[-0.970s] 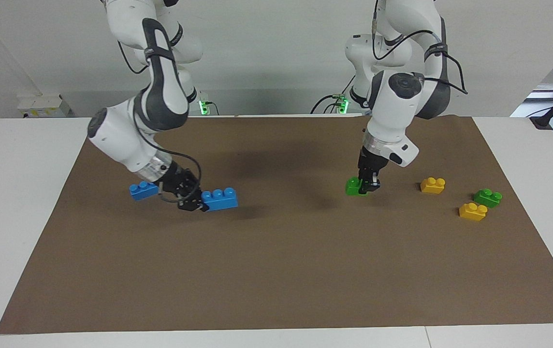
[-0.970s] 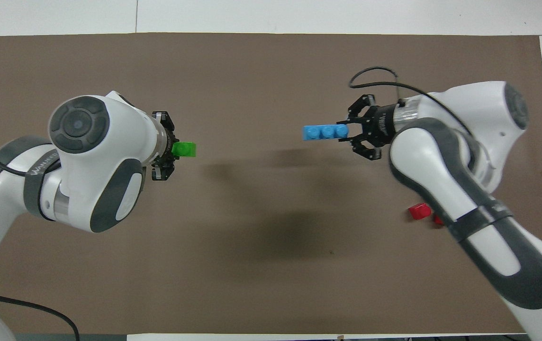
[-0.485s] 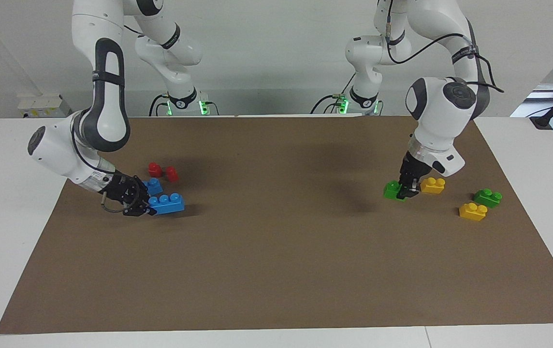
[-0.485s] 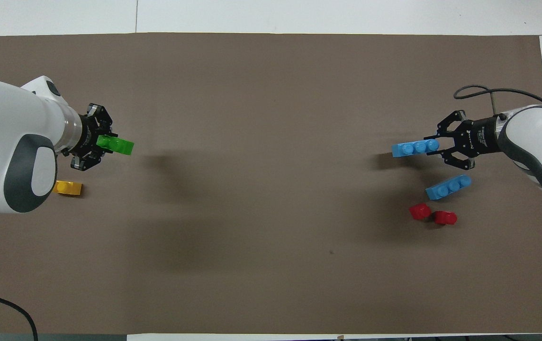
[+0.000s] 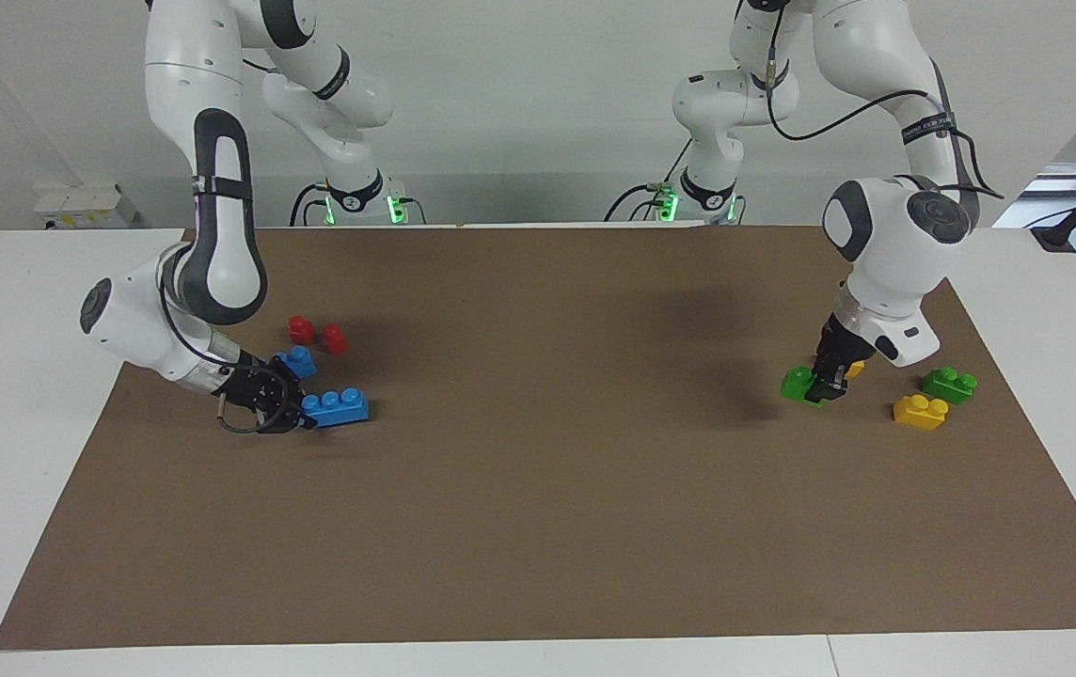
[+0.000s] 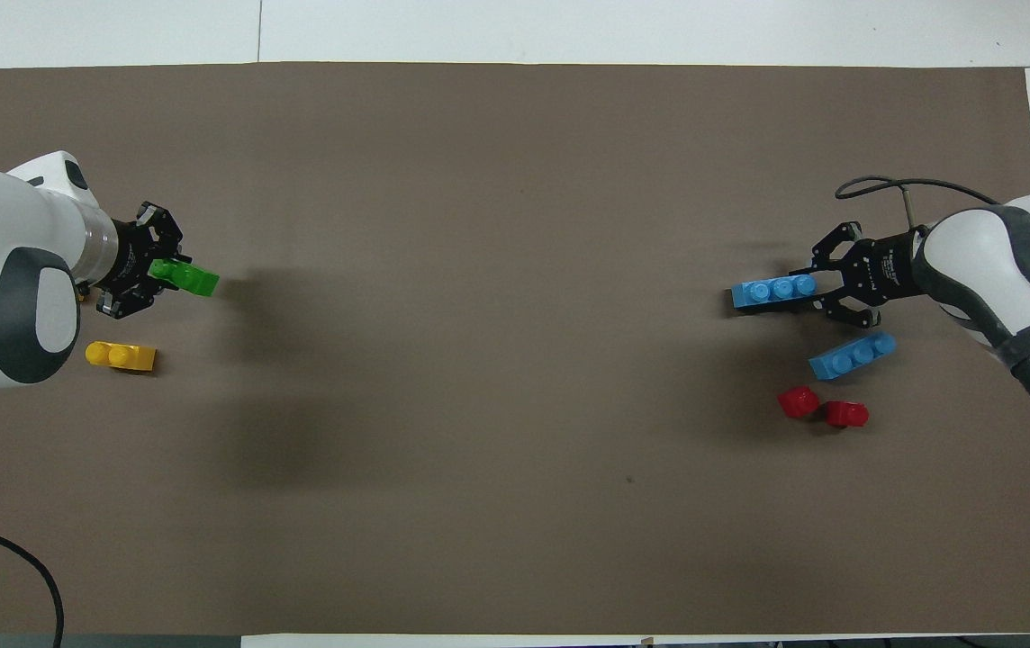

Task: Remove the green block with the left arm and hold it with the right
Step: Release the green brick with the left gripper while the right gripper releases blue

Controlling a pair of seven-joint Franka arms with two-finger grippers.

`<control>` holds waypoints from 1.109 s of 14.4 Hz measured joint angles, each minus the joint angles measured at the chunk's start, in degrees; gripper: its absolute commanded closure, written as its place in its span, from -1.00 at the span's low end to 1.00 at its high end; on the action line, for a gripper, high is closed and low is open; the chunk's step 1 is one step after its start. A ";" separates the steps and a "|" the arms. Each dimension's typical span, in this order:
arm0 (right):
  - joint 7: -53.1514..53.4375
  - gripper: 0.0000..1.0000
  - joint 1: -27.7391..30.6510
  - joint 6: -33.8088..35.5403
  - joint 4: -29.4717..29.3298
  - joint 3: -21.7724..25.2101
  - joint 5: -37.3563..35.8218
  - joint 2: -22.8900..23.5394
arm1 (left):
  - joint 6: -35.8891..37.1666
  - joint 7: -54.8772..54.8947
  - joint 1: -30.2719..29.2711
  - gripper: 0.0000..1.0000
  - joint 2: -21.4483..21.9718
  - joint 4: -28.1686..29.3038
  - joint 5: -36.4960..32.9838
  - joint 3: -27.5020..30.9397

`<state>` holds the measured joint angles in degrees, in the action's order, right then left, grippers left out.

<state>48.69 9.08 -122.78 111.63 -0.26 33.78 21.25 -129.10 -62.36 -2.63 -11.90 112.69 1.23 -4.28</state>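
Next, I let go of the green block with my left gripper on the brown mat, a short way from the yellow brick (image 6: 167, 282).
My left gripper (image 5: 822, 386) is shut on the bright-green two-stud block (image 5: 797, 384) and holds it low over the brown mat (image 5: 547, 489) at the left arm's end, close beside a yellow brick (image 5: 856, 369) that the hand partly hides. In the overhead view the left gripper (image 6: 166, 274) grips one end of the green block (image 6: 191, 281). My right gripper (image 5: 298, 417) is shut on one end of a blue three-stud brick (image 5: 337, 407), low over the mat at the right arm's end. The overhead view shows the right gripper (image 6: 819, 289) and that brick (image 6: 772, 292) too.
A darker green brick (image 5: 949, 384) and a second yellow brick (image 5: 920, 411) lie by the left gripper; the overhead view shows one yellow brick (image 6: 121, 355). A second blue brick (image 5: 297, 361) and two red pieces (image 5: 317, 333) lie by the right gripper.
Both arms have swung apart from the middle of the mat toward their own ends, each carrying its brick. The left gripper has come down beside the yellow brick.
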 measured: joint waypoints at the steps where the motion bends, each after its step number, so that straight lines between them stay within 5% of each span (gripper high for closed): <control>1: 0.00 -0.09 0.02 -0.02 -0.01 0.02 0.00 0.01 | -0.84 0.98 -0.31 1.00 -0.86 0.02 0.00 0.01; 2: 0.00 -0.60 0.03 -0.04 -0.08 0.02 0.00 0.01 | -1.87 1.85 -0.48 1.00 -1.73 0.05 0.00 0.00; 4: 0.00 -0.83 0.03 -0.06 -0.32 0.02 0.00 0.01 | -4.12 3.37 -0.90 1.00 -3.57 0.07 0.00 0.00; 12: -0.01 -1.00 -0.01 1.61 -2.08 0.00 -2.41 -3.86 | -8.33 10.65 -3.26 1.00 -6.62 0.06 0.00 0.09; 13: -0.03 -1.00 -0.11 2.45 -2.36 -0.06 -5.30 -5.36 | -8.52 11.54 -3.26 -0.19 -6.67 0.06 0.00 0.08; 14: -0.03 -1.00 -0.29 3.81 -2.80 -0.15 -8.57 -7.03 | -8.63 12.78 -3.26 -0.99 -6.68 0.05 0.00 0.09; 16: -1.62 -1.00 -0.55 8.58 -4.34 -0.56 -14.14 -10.62 | -8.76 15.04 -3.27 -1.00 -6.68 0.05 0.00 0.09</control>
<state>47.07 8.53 -114.20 107.29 -0.83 19.64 10.64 -137.86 -47.32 -5.90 -18.59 112.74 1.22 -4.19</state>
